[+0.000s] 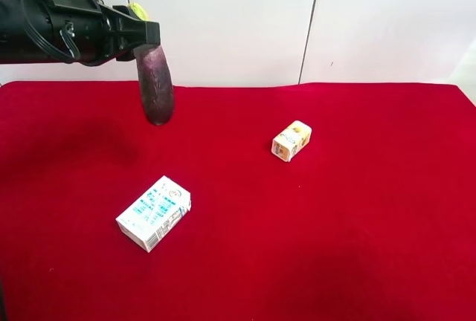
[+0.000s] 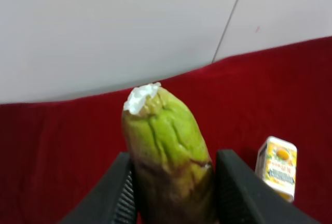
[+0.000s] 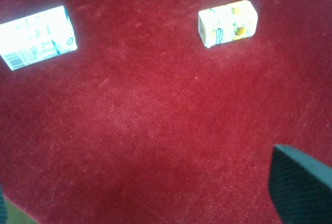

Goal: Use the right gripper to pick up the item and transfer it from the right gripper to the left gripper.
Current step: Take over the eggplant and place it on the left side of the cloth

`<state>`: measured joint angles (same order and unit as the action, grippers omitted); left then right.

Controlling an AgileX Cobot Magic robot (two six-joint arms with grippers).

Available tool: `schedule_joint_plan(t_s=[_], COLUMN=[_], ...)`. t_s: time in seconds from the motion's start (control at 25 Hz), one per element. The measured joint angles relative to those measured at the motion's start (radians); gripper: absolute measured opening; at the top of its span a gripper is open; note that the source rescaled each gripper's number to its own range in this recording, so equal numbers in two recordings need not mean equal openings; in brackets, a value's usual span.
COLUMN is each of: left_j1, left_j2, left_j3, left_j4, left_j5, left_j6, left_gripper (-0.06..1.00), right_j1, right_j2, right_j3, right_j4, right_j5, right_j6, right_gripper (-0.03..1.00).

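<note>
The eggplant toy, now hanging above the red table, will be released by my left gripper on the red cloth [image 1: 123, 154] just behind the white-and-blue carton.
The item, a dark purple eggplant toy [image 1: 156, 87], hangs down from the left gripper [image 1: 145, 39] above the far left of the red table. In the left wrist view its pale yellow-green tip [image 2: 166, 141] stands between the two black fingers [image 2: 122, 193], and the left gripper [image 2: 174, 159] is shut on it. The right gripper [image 3: 150, 193] shows only in the right wrist view. One dark fingertip [image 3: 301, 182] is at a corner and a sliver of the other at the opposite edge. It is open and empty above the cloth. It is out of the exterior high view.
A white-and-blue carton [image 1: 154, 213] [image 3: 36, 37] lies on the red cloth [image 1: 357, 224] near the front left. A small yellow carton [image 1: 291, 140] [image 3: 228, 23] [image 2: 277, 168] lies near the middle. A white wall [image 1: 238, 16] stands behind the table.
</note>
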<state>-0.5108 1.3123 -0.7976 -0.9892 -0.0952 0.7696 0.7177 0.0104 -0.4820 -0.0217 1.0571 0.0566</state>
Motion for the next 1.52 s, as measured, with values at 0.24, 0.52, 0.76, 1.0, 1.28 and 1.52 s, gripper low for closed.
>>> schedule_joint_plan(t_s=[0.24, 0.52, 0.76, 1.0, 1.28, 1.52], left_j1=[0.126, 0.347, 0.41, 0.411, 0.411, 0.411], left_j2=[0.0, 0.027, 0.149, 0.25, 0.342, 0.377], left_j3=[0.0, 0.0, 0.0, 0.0, -0.001, -0.021], left_j4=[0.012, 0.108, 0.234, 0.246, 0.249, 0.25], left_j5=[0.178, 0.459, 0.542, 0.515, 0.426, 0.329], left_j6=[0.008, -0.033, -0.11, -0.115, -0.115, -0.103], left_gripper=[0.01, 0.01, 0.01, 0.01, 0.01, 0.0], right_j1=[0.0, 0.0, 0.0, 0.0, 0.0, 0.0], right_j2=[0.0, 0.0, 0.0, 0.0, 0.0, 0.0], right_j3=[0.0, 0.0, 0.0, 0.0, 0.0, 0.0], right_j4=[0.0, 0.0, 0.0, 0.0, 0.0, 0.0], right_j5=[0.0, 0.0, 0.0, 0.0, 0.0, 0.0], right_j6=[0.0, 0.0, 0.0, 0.0, 0.0, 0.0], right_gripper=[1.0, 1.0, 1.0, 1.0, 1.0, 1.0])
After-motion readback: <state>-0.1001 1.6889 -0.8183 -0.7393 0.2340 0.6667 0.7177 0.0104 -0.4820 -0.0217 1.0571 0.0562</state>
